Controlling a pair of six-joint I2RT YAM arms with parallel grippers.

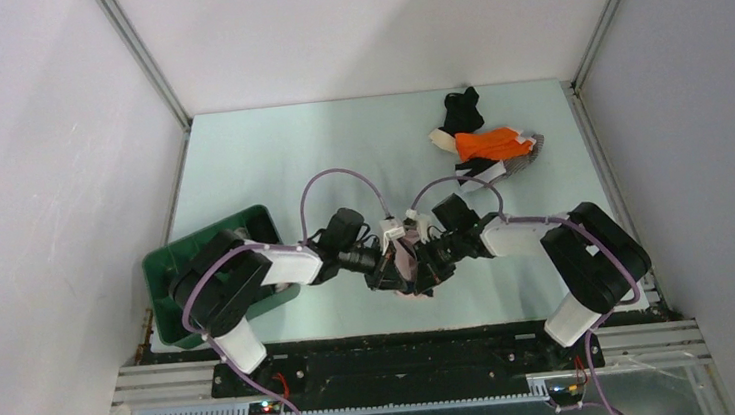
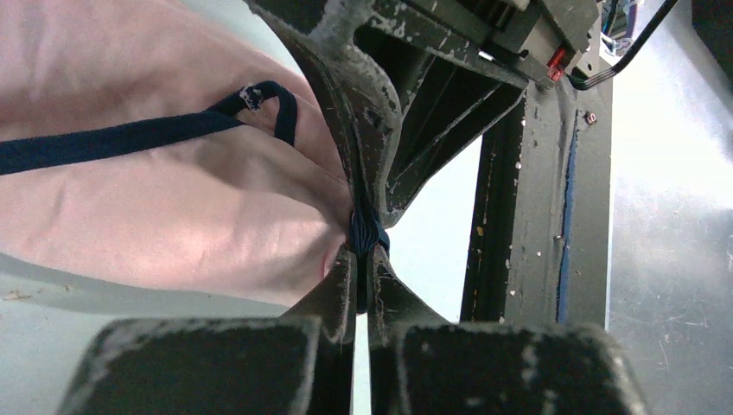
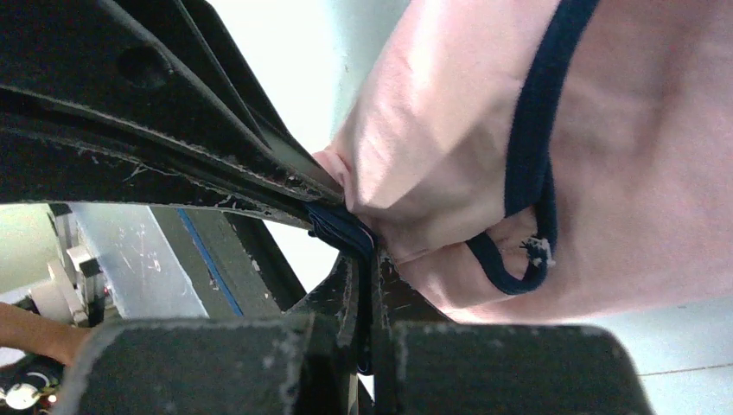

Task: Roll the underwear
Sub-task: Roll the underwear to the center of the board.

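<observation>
Both my grippers pinch the same piece of navy cloth. Next, my left gripper opens, backs away and takes the pink cloth (image 3: 380, 186) beside it while my right gripper holds on.
A pale pink underwear (image 2: 173, 199) with a dark navy band (image 2: 104, 143) hangs between both grippers near the table's front middle (image 1: 407, 269). My left gripper (image 2: 363, 251) is shut on a bunched bit of its navy band. Tip to tip with it, my right gripper (image 3: 367, 255) is shut on the same navy edge, with the pink cloth (image 3: 622, 173) bulging to the right. More underwear (image 1: 486, 144), black, orange and white, lies in a heap at the back right of the table.
A green plastic tray (image 1: 164, 275) sits at the front left, partly under the left arm. The pale green table (image 1: 289, 154) is walled by white panels. A black frame rail (image 2: 527, 199) runs close in front of the grippers.
</observation>
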